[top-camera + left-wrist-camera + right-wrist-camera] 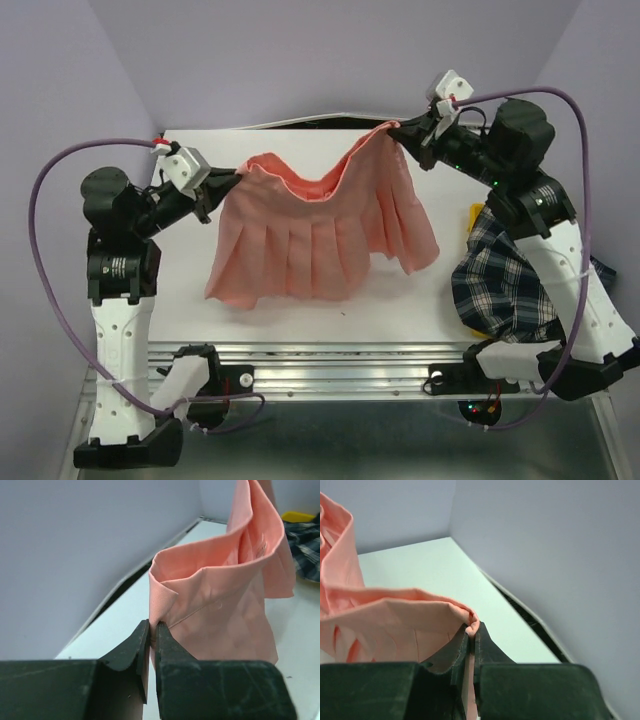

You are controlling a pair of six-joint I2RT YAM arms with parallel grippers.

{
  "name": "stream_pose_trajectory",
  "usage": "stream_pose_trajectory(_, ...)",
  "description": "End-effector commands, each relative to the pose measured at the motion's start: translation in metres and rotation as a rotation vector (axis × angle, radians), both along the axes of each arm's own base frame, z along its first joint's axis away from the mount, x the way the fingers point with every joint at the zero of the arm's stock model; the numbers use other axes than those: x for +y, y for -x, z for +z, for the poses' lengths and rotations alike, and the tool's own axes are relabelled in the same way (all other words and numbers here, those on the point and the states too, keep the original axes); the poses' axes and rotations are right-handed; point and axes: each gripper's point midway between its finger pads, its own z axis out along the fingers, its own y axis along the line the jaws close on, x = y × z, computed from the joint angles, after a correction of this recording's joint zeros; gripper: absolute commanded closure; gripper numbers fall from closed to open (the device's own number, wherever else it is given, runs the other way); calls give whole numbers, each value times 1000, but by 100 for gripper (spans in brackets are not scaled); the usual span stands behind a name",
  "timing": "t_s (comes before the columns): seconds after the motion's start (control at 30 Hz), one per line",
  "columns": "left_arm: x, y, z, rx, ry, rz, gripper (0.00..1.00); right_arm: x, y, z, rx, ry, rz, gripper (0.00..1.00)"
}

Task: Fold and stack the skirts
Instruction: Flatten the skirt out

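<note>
My right gripper needs to release its corner of the salmon-pink skirt's waistband on the white table point(364, 301) near the metal rail.
The salmon-pink pleated skirt point(320, 235) hangs by its waistband above the white table, with its hem drooping toward the front. My left gripper point(232, 180) is shut on the waistband's left corner point(159, 605). My right gripper point(397, 129) is shut on the waistband's right corner point(470, 620), held higher than the left. The waistband sags between the two grippers. The navy-green plaid skirt point(502, 272) lies crumpled at the table's right edge, partly under my right arm, and a bit of it shows in the left wrist view point(305, 545).
A yellow bin point(474, 216) peeks out beside the plaid skirt at the right; its rim also shows in the left wrist view point(297, 516). The white table point(190, 290) is walled by lilac panels. A metal rail point(330, 352) runs along the near edge.
</note>
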Motion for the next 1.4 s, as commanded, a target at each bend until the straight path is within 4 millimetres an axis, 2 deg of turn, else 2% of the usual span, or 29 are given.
stream_pose_trajectory(0.0,-30,-1,-18,82,-2,-107,100,31,-10,-25,155,-29,74,99)
stream_pose_trajectory(0.07,-29,-16,-13,110,15,-65,100,33,-22,-22,167,-45,48,99)
stream_pose_trajectory(0.1,-26,-24,-13,130,19,-45,100,36,-35,-31,181,-31,27,99)
stream_pose_trajectory(0.17,-17,-50,-15,183,38,19,100,30,-51,-27,150,-17,-42,99)
stream_pose_trajectory(0.33,20,-111,-33,267,79,138,100,2,-107,-39,139,23,-200,99)
stream_pose_trajectory(0.37,26,-121,-28,228,77,158,100,-3,-117,-36,120,23,-215,99)
stream_pose_trajectory(0.4,33,-140,-38,245,77,183,100,-6,-123,-26,87,20,-215,99)
stream_pose_trajectory(0.47,42,-162,-18,186,104,202,100,-12,-154,-30,53,40,-250,99)
stream_pose_trajectory(0.5,47,-187,-32,219,113,214,100,-9,-163,-28,35,45,-249,99)
stream_pose_trajectory(0.53,50,-197,-5,158,121,214,100,-14,-169,0,-39,33,-261,99)
stream_pose_trajectory(0.57,53,-208,8,112,127,214,100,-7,-192,-14,-30,46,-262,99)
stream_pose_trajectory(0.6,60,-233,-1,136,148,233,100,-11,-204,-9,-51,42,-275,99)
stream_pose_trajectory(0.63,63,-239,32,64,156,238,100,-8,-211,-2,-80,42,-273,99)
stream_pose_trajectory(0.67,65,-246,47,22,165,235,100,-9,-209,30,-168,24,-275,99)
stream_pose_trajectory(0.7,65,-251,58,-3,182,212,100,-4,-225,18,-165,37,-274,99)
stream_pose_trajectory(0.73,69,-261,71,-41,185,207,100,-4,-227,29,-223,47,-277,99)
stream_pose_trajectory(0.8,67,-266,80,-100,165,179,100,-2,-230,25,-251,63,-271,99)
stream_pose_trajectory(0.83,66,-267,81,-130,151,168,100,-3,-241,1,-247,104,-271,99)
stream_pose_trajectory(0.87,65,-268,75,-133,137,158,100,-1,-240,-11,-240,129,-256,99)
stream_pose_trajectory(0.9,64,-268,65,-127,119,143,100,-1,-227,-11,-251,141,-231,99)
stream_pose_trajectory(0.97,58,-267,14,-68,51,90,100,7,-217,-35,-299,190,-163,99)
stream_pose_trajectory(1.0,52,-262,-5,-52,19,49,100,14,-213,-99,-203,252,-95,99)
stream_pose_trajectory(1.03,51,-253,-50,19,-6,42,100,18,-198,-106,-214,274,-66,99)
stream_pose_trajectory(1.1,52,-241,-97,9,-110,24,100,24,-184,-148,-188,352,-12,99)
stream_pose_trajectory(1.13,50,-223,-137,64,-144,10,100,27,-166,-188,-137,401,37,99)
stream_pose_trajectory(1.2,53,-203,-180,93,-242,-10,100,34,-143,-222,-92,452,105,99)
stream_pose_trajectory(1.23,52,-184,-207,135,-269,-28,100,38,-116,-254,-25,493,171,99)
stream_pose_trajectory(1.27,50,-168,-229,192,-290,-49,100,40,-103,-266,4,502,196,99)
stream_pose_trajectory(1.37,44,-122,-269,229,-358,-108,100,48,-55,-319,98,574,307,99)
